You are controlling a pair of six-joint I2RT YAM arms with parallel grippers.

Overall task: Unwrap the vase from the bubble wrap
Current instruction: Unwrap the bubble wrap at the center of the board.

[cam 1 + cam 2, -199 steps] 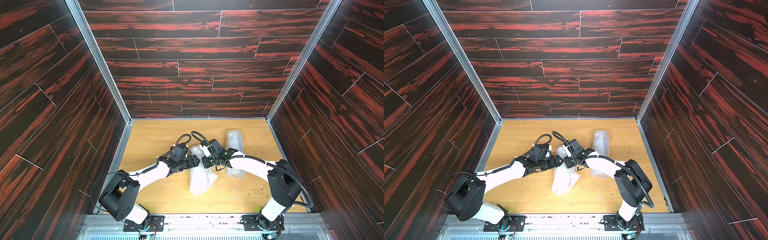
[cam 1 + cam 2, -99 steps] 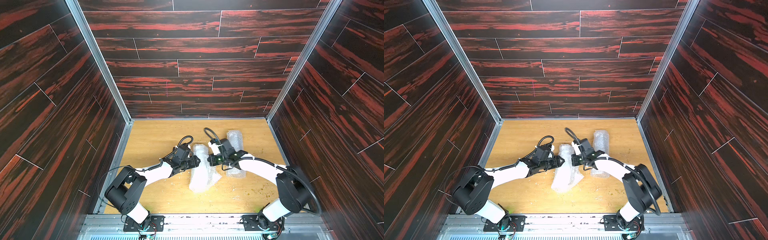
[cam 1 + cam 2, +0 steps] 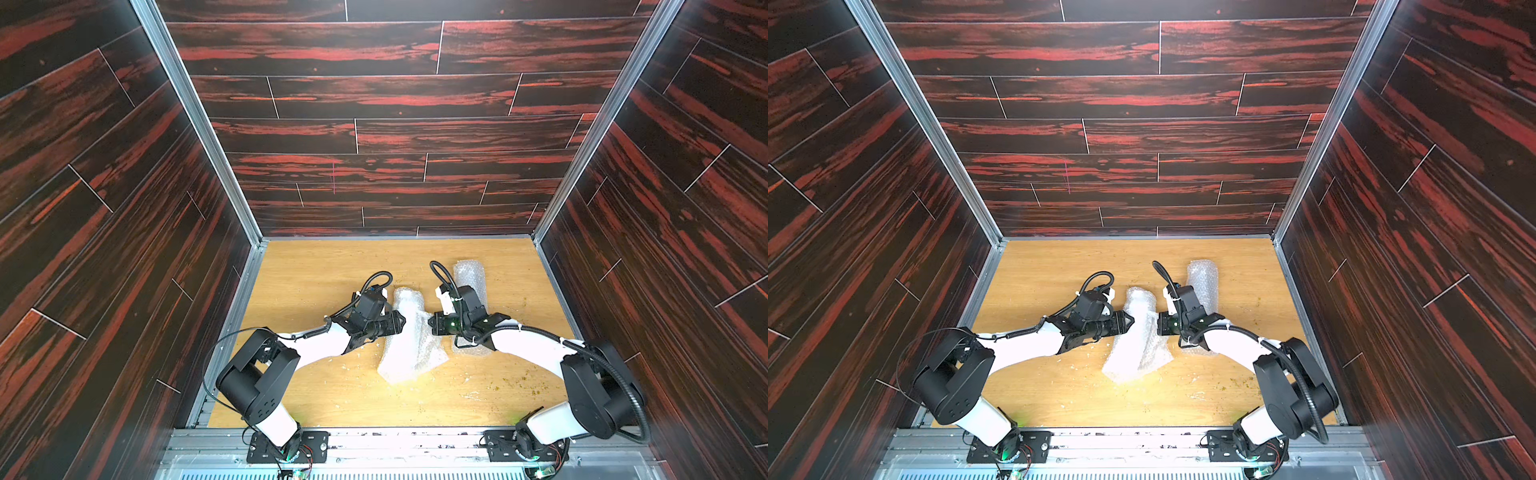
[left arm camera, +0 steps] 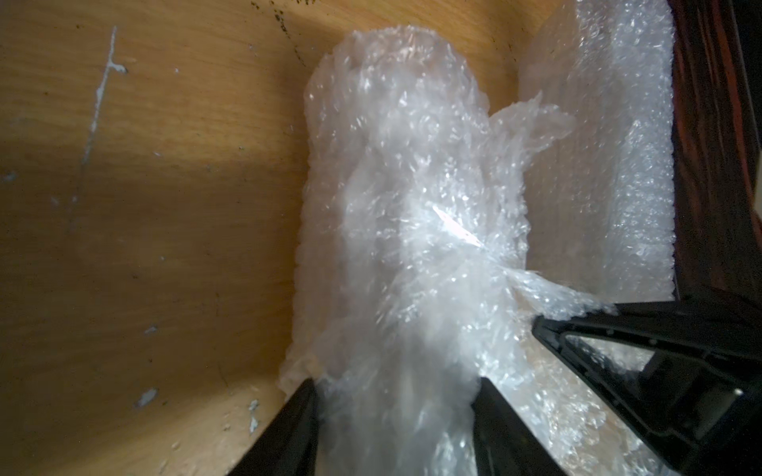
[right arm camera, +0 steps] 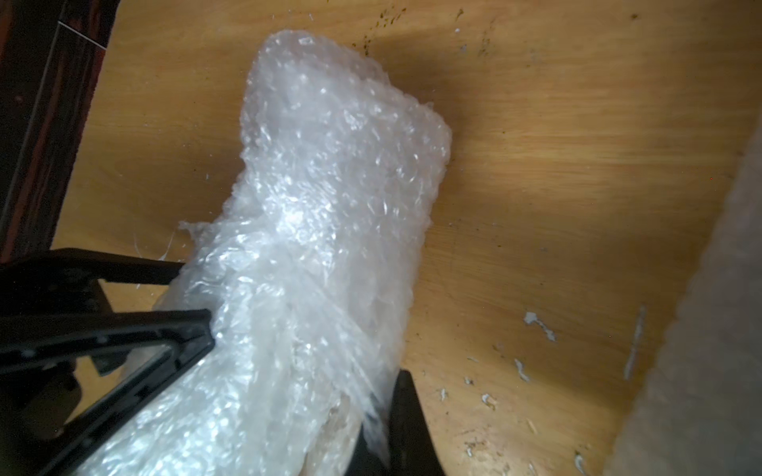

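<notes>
My right gripper is holding the flap of bubble wrap taut while the bundle's far end stays wrapped, so it should let go of the flap and grab the bubble wrap nearer that end [image 4: 456, 119].
A bundle of bubble wrap [image 3: 405, 336] [image 3: 1133, 336] lies lengthwise in the middle of the wooden floor; the vase is hidden inside it. My left gripper [image 3: 401, 323] [image 3: 1131, 321] [image 4: 396, 387] comes in from the left, its two fingers [image 4: 303, 416] pressed against both sides of the bundle [image 4: 404, 206]. From the right, my right gripper [image 3: 430, 325] [image 3: 1158, 324] [image 4: 536, 323] is shut on a loose flap pulled out taut from the bundle [image 5: 330, 185]. In the right wrist view both of its fingers [image 5: 406, 412] show past the plastic.
A second bubble wrap roll [image 3: 469, 276] [image 3: 1203, 278] [image 4: 598, 165] lies just right of the bundle, partly under my right arm. Dark wood-pattern walls [image 3: 124, 249] close in three sides. Small crumbs and white flecks [image 3: 519, 384] dot the floor.
The left jaws have narrowed onto the bundle. The right gripper has drawn a little to the right, stretching the flap it holds.
</notes>
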